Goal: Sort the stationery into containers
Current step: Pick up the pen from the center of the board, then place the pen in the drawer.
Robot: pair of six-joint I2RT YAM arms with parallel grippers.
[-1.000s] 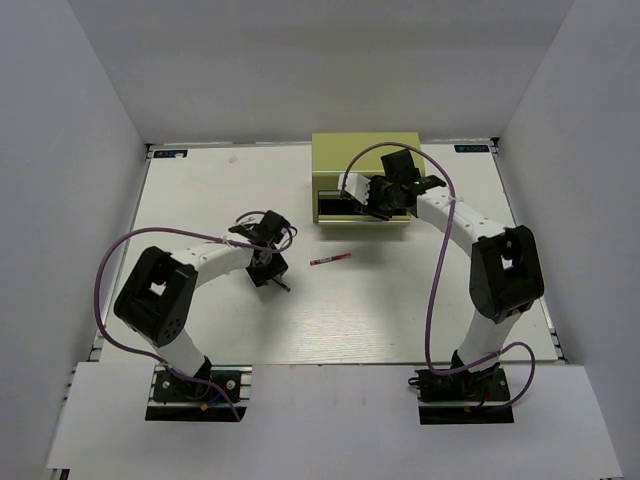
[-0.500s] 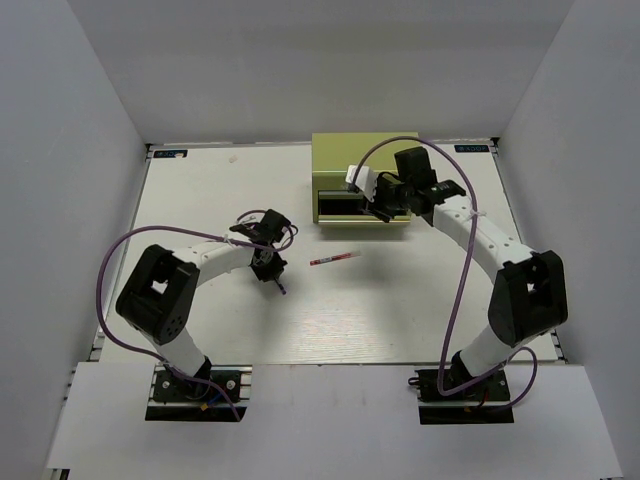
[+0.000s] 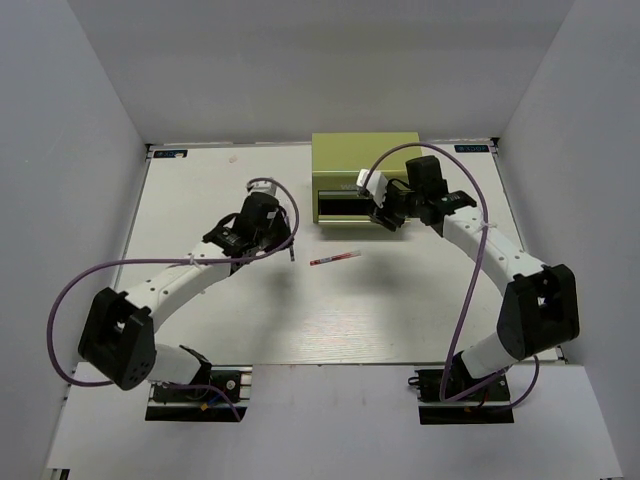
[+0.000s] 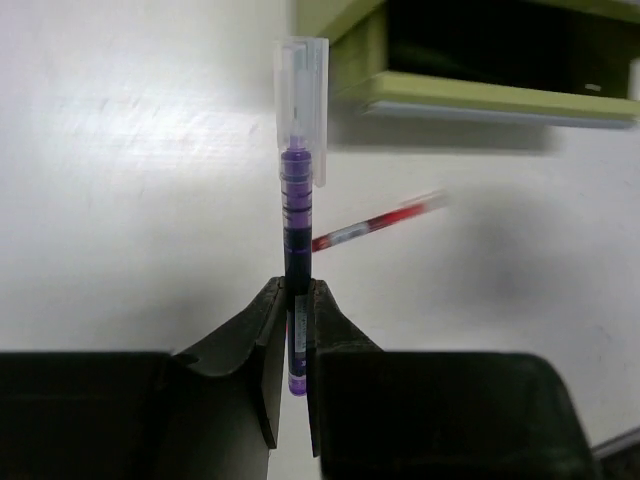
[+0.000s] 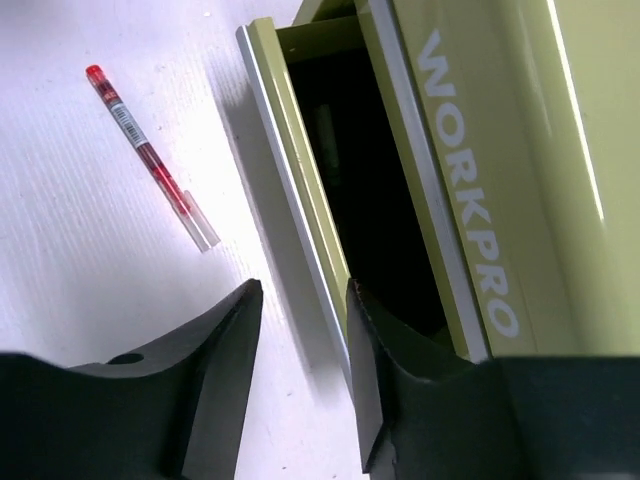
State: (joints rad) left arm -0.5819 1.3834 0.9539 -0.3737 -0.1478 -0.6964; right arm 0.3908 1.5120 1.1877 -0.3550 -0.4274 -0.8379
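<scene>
My left gripper is going to release the purple pen. It will let it go inside the dark open drawer (image 3: 361, 206) (image 4: 490, 42) of the olive-green tool chest, behind that drawer's front edge. The purple pen is still held above the table.
My left gripper (image 4: 297, 300) is shut on a thin purple pen with a clear cap (image 4: 297, 200) and holds it above the table, cap pointing at the olive-green tool chest (image 4: 470, 95). In the top view this gripper (image 3: 284, 243) is left of the chest (image 3: 365, 158). A thin red pen (image 3: 331, 258) lies on the table in front of the chest; it also shows in the left wrist view (image 4: 375, 220) and the right wrist view (image 5: 150, 155). The chest's drawer (image 5: 300, 200) is pulled open and dark inside. My right gripper (image 5: 300, 310) is open, its jaws on either side of the drawer's front edge.
The chest (image 5: 480, 150) carries pale WORKPRO lettering and stands at the far middle of the white table (image 3: 200, 190). Grey walls enclose the table on three sides. Purple cables loop from both arms.
My left arm has risen and swung right and farther out, carrying the purple pen toward the chest. My right gripper has shifted slightly right along the drawer front.
</scene>
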